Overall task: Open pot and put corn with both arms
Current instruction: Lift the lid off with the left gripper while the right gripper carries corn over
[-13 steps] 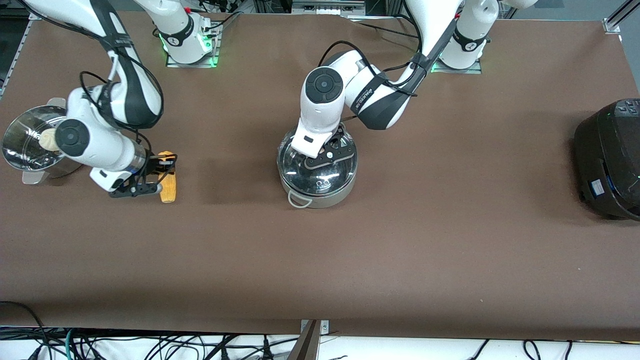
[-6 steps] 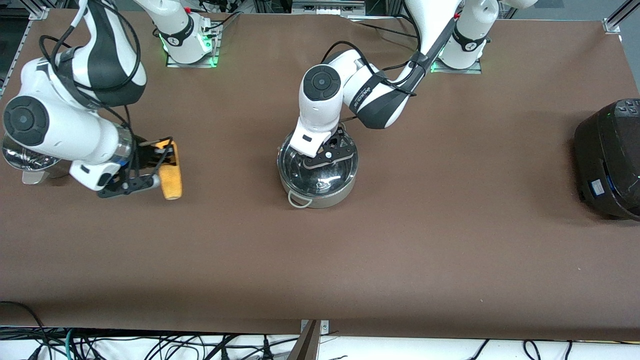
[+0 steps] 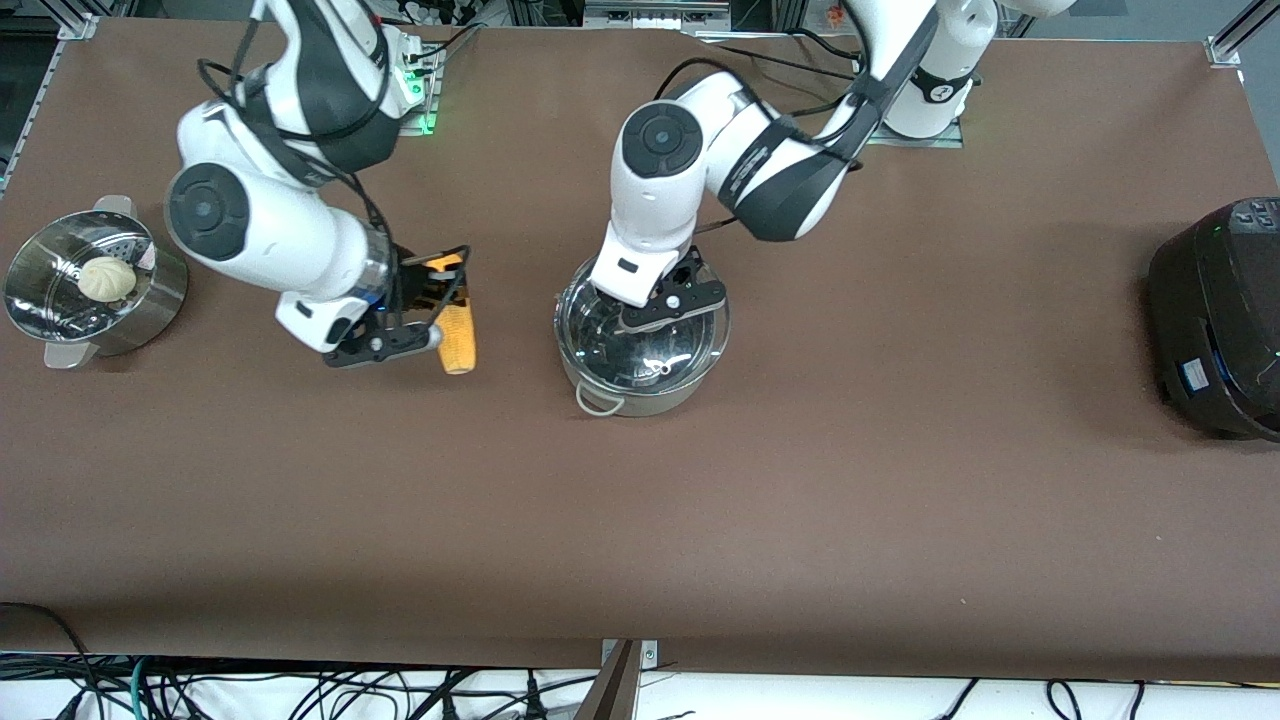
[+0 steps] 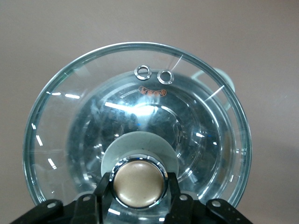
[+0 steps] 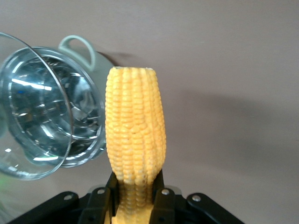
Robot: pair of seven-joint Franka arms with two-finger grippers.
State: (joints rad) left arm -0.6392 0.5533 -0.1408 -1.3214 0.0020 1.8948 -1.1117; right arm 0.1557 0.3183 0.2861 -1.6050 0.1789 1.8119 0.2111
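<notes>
Next, I put the glass lid on the table [image 3: 912, 342] between the steel pot and black rice cooker, using my left gripper.
The steel pot [image 3: 650, 400] stands mid-table. My left gripper [image 3: 665, 300] is shut on the tan knob [image 4: 138, 183] of the glass lid [image 3: 690, 340]. It holds the lid a little above the pot, shifted toward the left arm's end. In the left wrist view the fingers [image 4: 105, 184] clamp the knob, and the pot shows through the lid [image 4: 140, 93]. My right gripper [image 3: 420, 320] is shut on the yellow corn [image 3: 458, 335] and holds it in the air over the table beside the pot. In the right wrist view the corn [image 5: 134, 130] sticks out of the gripper [image 5: 135, 191], with the pot [image 5: 88, 121] next to it.
A steel steamer pan [image 3: 150, 300] with a white bun [image 3: 107, 277] stands at the right arm's end. A black rice cooker [image 3: 1220, 320] stands at the left arm's end. Bare brown table lies nearer to the front camera.
My right arm has lifted the corn off the table and carried it from beside the steamer pan toward the pot. My left gripper has raised the lid slightly and shifted it.
</notes>
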